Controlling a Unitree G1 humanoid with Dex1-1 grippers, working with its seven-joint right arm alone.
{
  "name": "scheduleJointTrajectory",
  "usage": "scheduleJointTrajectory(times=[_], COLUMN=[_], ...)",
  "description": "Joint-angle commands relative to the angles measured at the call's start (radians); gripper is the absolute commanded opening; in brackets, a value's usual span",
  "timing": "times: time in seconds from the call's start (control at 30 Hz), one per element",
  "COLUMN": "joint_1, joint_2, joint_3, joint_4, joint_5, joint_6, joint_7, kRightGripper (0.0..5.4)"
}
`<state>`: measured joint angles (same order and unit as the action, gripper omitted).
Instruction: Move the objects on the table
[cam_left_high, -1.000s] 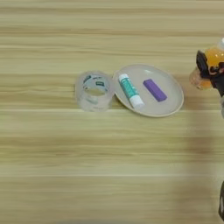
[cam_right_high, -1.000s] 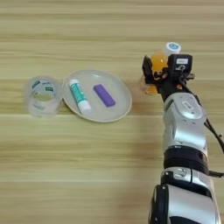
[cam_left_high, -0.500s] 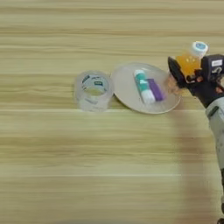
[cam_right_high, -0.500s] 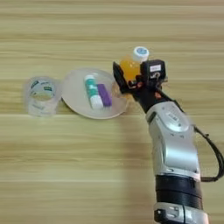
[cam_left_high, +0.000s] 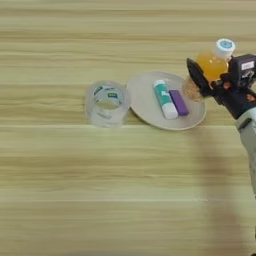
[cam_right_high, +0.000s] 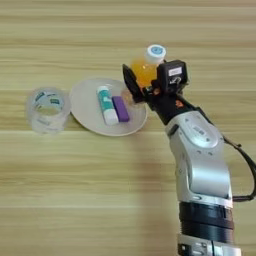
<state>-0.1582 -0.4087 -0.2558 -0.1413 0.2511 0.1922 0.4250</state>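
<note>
Next, I let go of the orange-drink bottle with my right gripper in front of the gap between the tape and plate (cam_left_high: 125, 134).
My right gripper (cam_right_high: 142, 82) is shut on the small orange-drink bottle (cam_right_high: 144, 70), white cap (cam_right_high: 155, 51) up and tilted right. It holds the bottle at the right rim of a beige plate (cam_right_high: 85, 102). One black finger (cam_right_high: 131, 84) shows on the bottle's left side; the other is hidden behind it. On the plate, side by side, lie the white-and-teal glue stick (cam_left_high: 165, 99) and the flat purple block (cam_left_high: 178, 102). The silver forearm (cam_right_high: 200, 150) comes up from the bottom right.
A clear roll of tape (cam_left_high: 106, 102) stands just left of the plate, touching or nearly touching its rim. The wooden table (cam_left_high: 100, 190) fills the view around them.
The gripper has carried the bottle leftwards from the far right to the plate's right rim. The glue stick now lies closer to the purple block than a second ago.
</note>
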Motion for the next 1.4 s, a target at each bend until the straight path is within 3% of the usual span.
scheduleJointTrajectory(times=[0.03, 0.5, 0.93, 1.4], joint_1=[-0.013, 0.076, 0.084, 0.097], joint_2=[-0.027, -0.007, 0.024, 0.07], joint_3=[0.021, 0.129, 0.232, 0.356], joint_4=[-0.144, -0.213, -0.227, -0.137], joint_5=[0.028, 0.053, 0.039, -0.01], joint_6=[0.011, 0.099, 0.109, 0.097], joint_7=[0.023, 0.139, 0.165, 0.189], kRightGripper=[3.52, 3.52, 3.52, 3.52])
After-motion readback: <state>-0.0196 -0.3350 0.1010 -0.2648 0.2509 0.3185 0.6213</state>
